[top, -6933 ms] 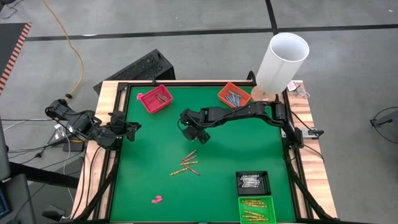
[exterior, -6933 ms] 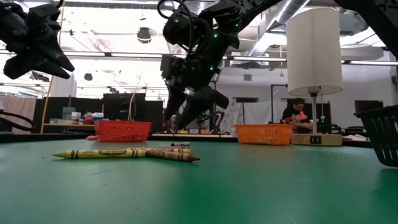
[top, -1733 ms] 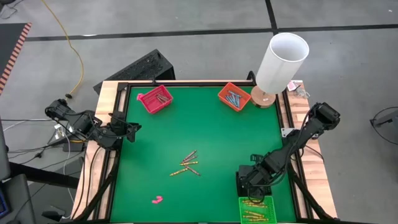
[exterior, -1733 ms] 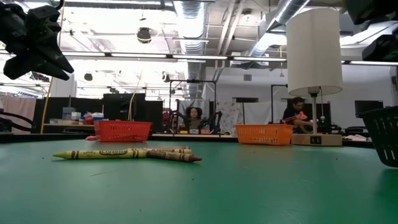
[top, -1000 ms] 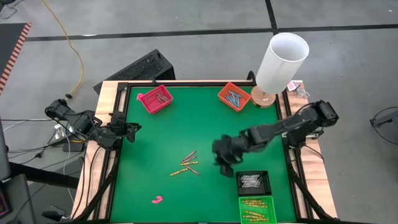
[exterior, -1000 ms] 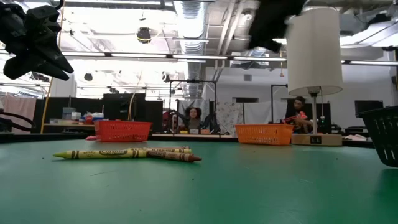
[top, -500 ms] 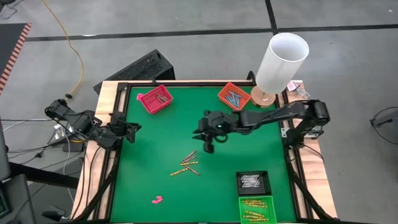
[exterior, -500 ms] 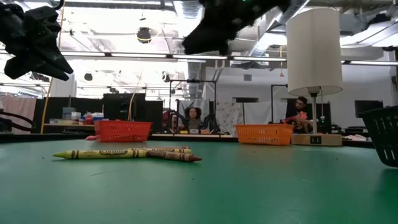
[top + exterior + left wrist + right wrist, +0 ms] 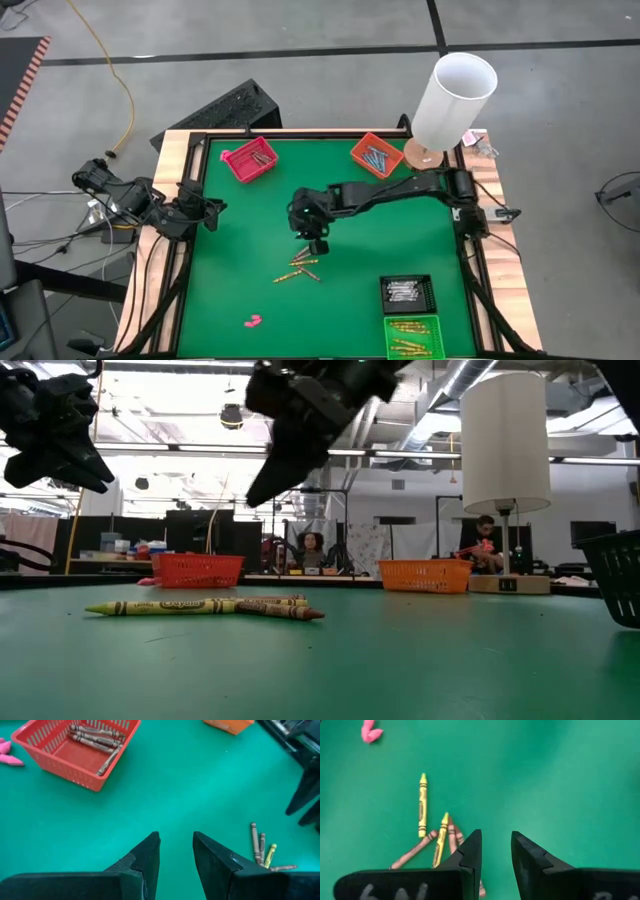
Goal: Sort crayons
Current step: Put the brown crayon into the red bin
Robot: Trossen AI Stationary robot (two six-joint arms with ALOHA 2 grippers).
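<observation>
The brown crayon's body (image 9: 308, 257) lies between a yellow crayon and another brown one, and my right gripper will close on it near that crayon's flat end.
Several loose crayons (image 9: 303, 263), yellow and brown, lie flat in a small heap on the green mat, also seen in the low view (image 9: 200, 606) and in the right wrist view (image 9: 427, 835). My right gripper (image 9: 313, 238) hangs just above and slightly far of the heap, fingers (image 9: 470, 851) pointing down, open with nothing between them. My left gripper (image 9: 207, 207) waits at the table's left edge, raised, open and empty (image 9: 176, 840).
A red tray (image 9: 249, 159) with brown crayons and an orange tray (image 9: 376, 154) with blue ones stand at the far edge. A black tray (image 9: 407, 293) and a green tray (image 9: 412, 335) stand near right. A pink lump (image 9: 252, 321) lies near left; a white lamp (image 9: 455, 95) stands far right.
My right gripper has swung from above the black tray toward the table's left, and now hangs over the loose crayons. Its finger gap looks unchanged. The crayons have not moved.
</observation>
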